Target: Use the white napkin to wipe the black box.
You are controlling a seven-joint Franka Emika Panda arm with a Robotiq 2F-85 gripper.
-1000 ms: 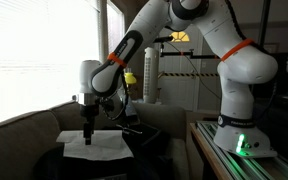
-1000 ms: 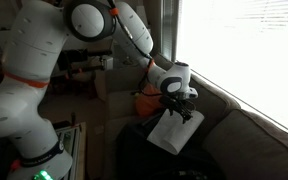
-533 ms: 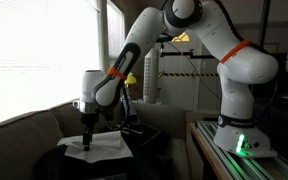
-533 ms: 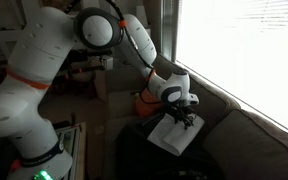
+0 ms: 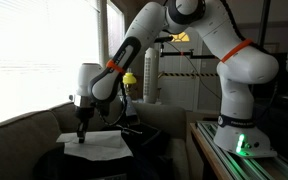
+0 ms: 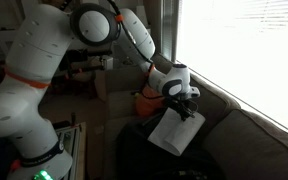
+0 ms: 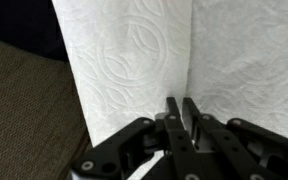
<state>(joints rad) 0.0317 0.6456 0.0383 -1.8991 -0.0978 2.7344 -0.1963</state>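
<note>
My gripper's fingers are closing without catching any of the white napkin, which still lies flat beneath them. I will open them, reach lower and close around the napkin (image 7: 181, 93) before I lift it.
The white napkin (image 5: 101, 147) lies spread over the dark cloth heaped on the couch. In the other exterior view the napkin (image 6: 174, 131) covers the cloth's (image 6: 134, 140) far end. My gripper (image 5: 81, 135) points down at the napkin's edge nearest the window. In the wrist view its two fingers (image 7: 182, 100) stand almost together, with none of the embossed napkin (image 7: 124, 60) pinched between them. The gripper (image 6: 187, 113) holds nothing, and the napkin still lies beneath its fingers.
The couch back (image 5: 19, 125) runs under the bright window (image 5: 34, 40). An orange object (image 6: 144, 100) sits behind the dark cloth. The robot base (image 5: 239, 130) stands on a bench with a green light. Dark woven fabric (image 7: 24, 100) borders the napkin.
The gripper came down over the napkin and nearly shut its fingers without catching a fold.
</note>
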